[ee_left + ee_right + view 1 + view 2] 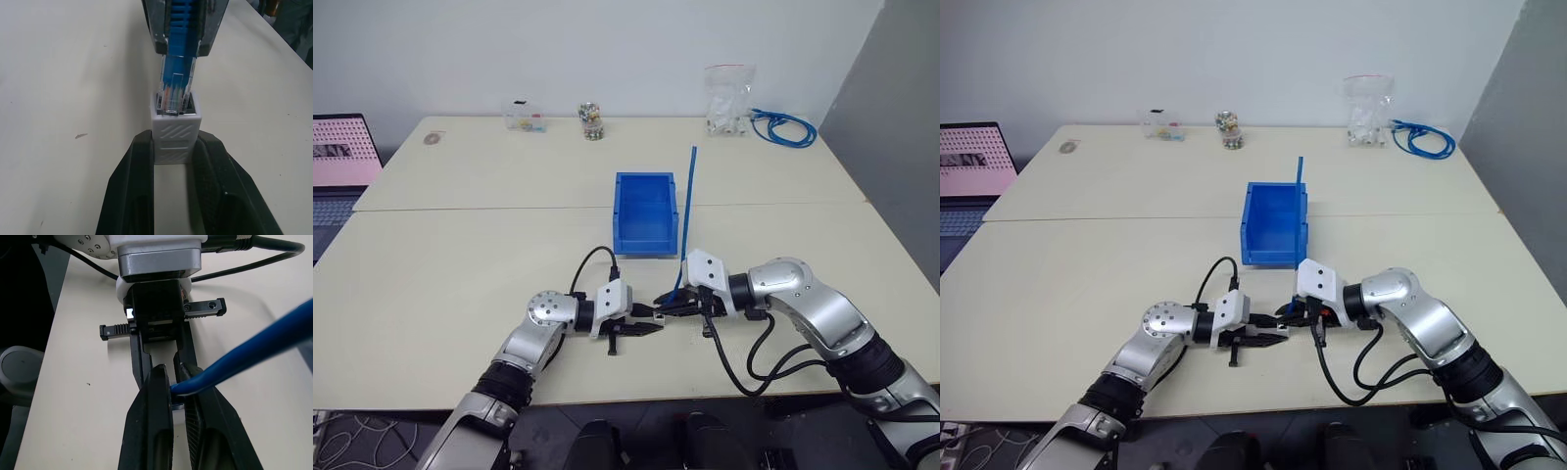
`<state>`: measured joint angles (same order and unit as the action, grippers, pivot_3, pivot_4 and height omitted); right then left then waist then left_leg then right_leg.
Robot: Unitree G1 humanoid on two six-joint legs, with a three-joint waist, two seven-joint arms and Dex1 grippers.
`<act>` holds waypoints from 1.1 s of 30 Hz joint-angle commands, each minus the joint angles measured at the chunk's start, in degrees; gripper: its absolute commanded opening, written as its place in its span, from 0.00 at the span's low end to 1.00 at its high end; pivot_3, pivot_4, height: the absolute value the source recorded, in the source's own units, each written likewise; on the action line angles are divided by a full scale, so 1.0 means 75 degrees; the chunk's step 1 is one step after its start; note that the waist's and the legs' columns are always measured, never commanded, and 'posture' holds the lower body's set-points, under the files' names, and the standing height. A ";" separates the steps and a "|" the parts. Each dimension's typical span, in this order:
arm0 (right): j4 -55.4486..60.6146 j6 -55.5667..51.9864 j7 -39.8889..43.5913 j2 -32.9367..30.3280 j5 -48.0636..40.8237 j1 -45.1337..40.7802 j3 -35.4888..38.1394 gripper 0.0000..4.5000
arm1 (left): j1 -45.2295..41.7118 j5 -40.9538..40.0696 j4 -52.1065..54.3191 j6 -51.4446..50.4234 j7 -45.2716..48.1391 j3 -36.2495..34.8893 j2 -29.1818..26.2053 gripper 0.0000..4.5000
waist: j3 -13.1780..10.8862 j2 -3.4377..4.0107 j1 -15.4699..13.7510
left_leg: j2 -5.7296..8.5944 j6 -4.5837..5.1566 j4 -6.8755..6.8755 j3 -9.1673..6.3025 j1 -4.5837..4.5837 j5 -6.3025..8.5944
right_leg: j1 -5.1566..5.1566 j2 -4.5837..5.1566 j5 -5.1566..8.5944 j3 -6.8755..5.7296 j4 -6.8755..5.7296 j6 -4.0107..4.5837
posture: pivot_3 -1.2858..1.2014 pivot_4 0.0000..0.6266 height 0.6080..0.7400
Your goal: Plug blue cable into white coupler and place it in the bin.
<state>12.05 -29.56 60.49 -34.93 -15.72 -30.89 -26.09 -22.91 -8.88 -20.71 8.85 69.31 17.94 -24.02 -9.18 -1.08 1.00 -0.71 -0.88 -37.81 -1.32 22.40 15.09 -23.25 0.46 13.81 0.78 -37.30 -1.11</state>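
Observation:
The robot's right gripper should release the blue cable with the white coupler in the near half of the bin (642, 230).
Near the table's front edge my two grippers meet tip to tip. My left gripper (644, 326) is shut on the white coupler (176, 133), a small ribbed block held between its black fingers (128, 171). My right gripper (672, 305) is shut on the blue cable (688, 201) just behind its clear plug (174, 95). The plug's tip sits in the coupler's open end. From the right gripper the cable stands up stiffly past the bin's right side. The bin (628, 235), bright blue and open, stands just beyond both grippers.
At the table's far edge are a coiled bundle of blue cable (785, 127), a clear bag of white pieces (729, 98), a small jar (591, 121) and a clear box (524, 116). A laptop (342, 157) sits at the far left.

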 commanded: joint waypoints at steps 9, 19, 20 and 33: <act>-0.0700 -0.0151 0.0931 -0.0069 0.0364 -0.0402 -0.0358 0.01 | 0.0208 0.0112 0.0092 -0.0172 -0.0001 -0.0049 -0.0092 0.17 | 0.0001 0.0001 0.0039 | 0.0000 0.0000 0.0000 -0.0001 -0.0002 0.0000 | 0.0001 0.0000 -0.0001 0.0000 -0.0004 0.0003 | 0.52 0.24 1.00; -0.0921 -0.0130 0.1083 0.0100 0.0493 -0.0618 -0.0448 0.01 | 0.0142 0.0126 0.0005 -0.0153 -0.0050 -0.0079 -0.0057 0.17 | 0.0002 0.0001 0.0052 | 0.0001 0.0000 -0.0001 -0.0002 -0.0002 0.0001 | 0.0000 0.0001 -0.0002 0.0000 -0.0006 0.0006 | 0.52 0.24 1.00; -0.0960 -0.0147 0.1047 0.0185 0.0524 -0.0642 -0.0487 0.01 | 0.0148 0.0129 0.0005 -0.0153 -0.0057 -0.0077 -0.0054 0.17 | 0.0002 0.0001 0.0052 | 0.0001 0.0000 -0.0001 -0.0002 -0.0002 0.0001 | 0.0000 0.0001 -0.0002 0.0000 -0.0007 0.0006 | 0.52 0.24 1.00; -0.1406 -0.0032 0.1080 0.0825 0.0926 -0.0621 -0.0775 0.01 | 0.0189 0.0152 0.0089 -0.0207 -0.0095 -0.0113 -0.0054 0.17 | 0.0004 0.0002 0.0082 | 0.0004 -0.0001 -0.0001 0.0010 -0.0045 0.0001 | 0.0005 0.0003 0.0007 0.0011 -0.0060 0.0011 | 0.52 0.24 1.00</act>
<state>3.24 -29.24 67.68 -29.01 -10.34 -37.09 -28.26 -22.11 -8.74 -20.11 7.86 68.92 16.86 -24.33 -9.16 -1.07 1.61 -0.68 -0.88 -37.82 -1.25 22.05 15.11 -23.21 0.48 13.87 0.87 -37.76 -1.04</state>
